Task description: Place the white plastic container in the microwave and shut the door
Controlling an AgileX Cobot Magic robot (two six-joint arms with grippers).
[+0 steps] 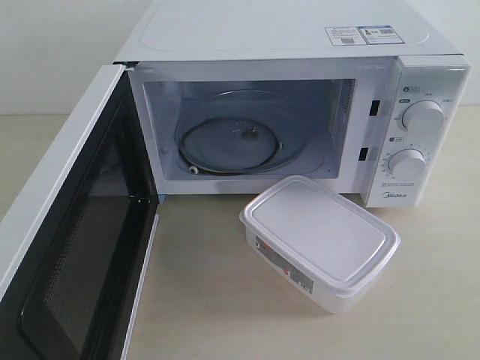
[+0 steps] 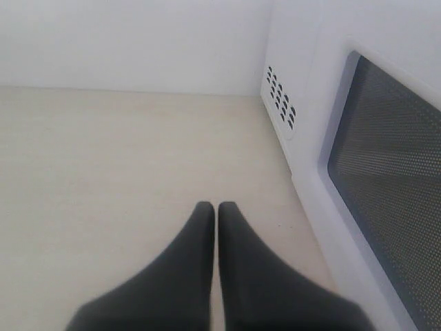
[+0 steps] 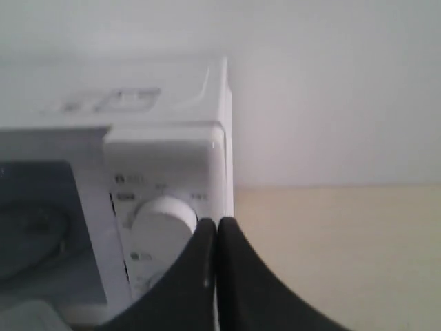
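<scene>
I will next move my right gripper to the white plastic container's long lid edge (image 1: pixel 354 208) opposite the label, nearest the knobs, and close it at that edge's middle.
The white plastic container (image 1: pixel 321 241) sits on the table just in front of the microwave (image 1: pixel 300 45), lid on, label facing forward. The door (image 1: pixel 71 225) stands wide open to the left, showing the glass turntable (image 1: pixel 240 142) in an empty cavity. Neither gripper shows in the exterior view. My left gripper (image 2: pixel 215 207) is shut with nothing in it, beside the door's outer face (image 2: pixel 386 165). In front of the microwave's knob panel (image 3: pixel 162 221), the right gripper (image 3: pixel 218 224) is also shut and empty. A pale corner at the right wrist view's edge may be the container.
Two round knobs (image 1: pixel 422 116) sit on the microwave's right panel. Vent holes (image 2: pixel 279 96) mark its side wall. Light wooden tabletop (image 1: pixel 225 300) spreads around the container and to the right of the microwave (image 3: pixel 344 248).
</scene>
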